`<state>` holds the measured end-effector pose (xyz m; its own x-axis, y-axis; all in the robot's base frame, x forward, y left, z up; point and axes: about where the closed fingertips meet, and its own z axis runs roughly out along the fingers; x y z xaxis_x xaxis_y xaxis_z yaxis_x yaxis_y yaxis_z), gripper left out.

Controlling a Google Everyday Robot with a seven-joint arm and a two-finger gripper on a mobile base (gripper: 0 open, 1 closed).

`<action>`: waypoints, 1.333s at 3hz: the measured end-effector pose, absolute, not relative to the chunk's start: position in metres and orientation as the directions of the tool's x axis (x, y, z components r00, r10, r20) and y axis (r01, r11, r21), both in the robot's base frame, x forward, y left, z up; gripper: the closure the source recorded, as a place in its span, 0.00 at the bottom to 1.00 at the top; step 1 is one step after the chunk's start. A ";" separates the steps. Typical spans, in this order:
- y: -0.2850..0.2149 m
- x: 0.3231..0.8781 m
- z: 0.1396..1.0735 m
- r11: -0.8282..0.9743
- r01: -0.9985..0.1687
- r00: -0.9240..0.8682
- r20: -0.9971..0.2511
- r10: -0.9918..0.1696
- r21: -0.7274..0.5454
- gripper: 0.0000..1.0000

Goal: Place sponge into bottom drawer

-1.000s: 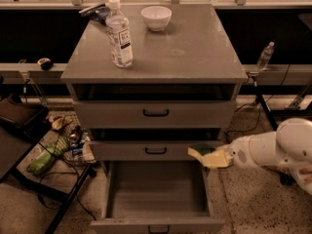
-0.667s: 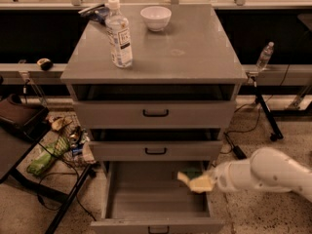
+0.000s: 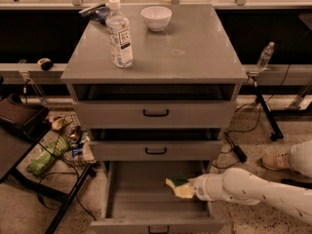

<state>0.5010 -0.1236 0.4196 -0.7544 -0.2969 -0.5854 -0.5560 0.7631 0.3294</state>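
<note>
I should open my gripper to let go of the sponge near the middle of the bottom drawer's grey bottom [image 3: 167,192].
The bottom drawer [image 3: 141,199] is pulled out wide open below the two upper drawers, its grey tray bare. The sponge [image 3: 179,187], yellow with a dark green layer, is held over the drawer's right half. My gripper [image 3: 187,189] reaches in from the right on a white arm and is shut on the sponge, just above the drawer floor.
A water bottle [image 3: 119,33], a white bowl [image 3: 156,17] and a dark object sit on the cabinet top [image 3: 195,48]. The two upper drawers [image 3: 156,113] are closed. Clutter and a stand lie on the floor at the left. A shoe [image 3: 275,161] is at the right.
My gripper has carried the sponge down and to the left, from beside the middle drawer's right end to over the open bottom drawer.
</note>
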 end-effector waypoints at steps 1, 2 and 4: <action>-0.124 0.501 0.419 0.763 -0.556 -0.754 -0.585 -0.297 0.329 1.00; -0.122 0.525 0.386 0.754 -0.594 -0.724 -0.595 -0.349 0.280 1.00; -0.124 0.570 0.274 0.649 -0.729 -0.634 -0.575 -0.518 0.219 1.00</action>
<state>0.5695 -0.1235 0.2744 -0.6339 -0.5177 -0.5746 -0.7286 0.6489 0.2191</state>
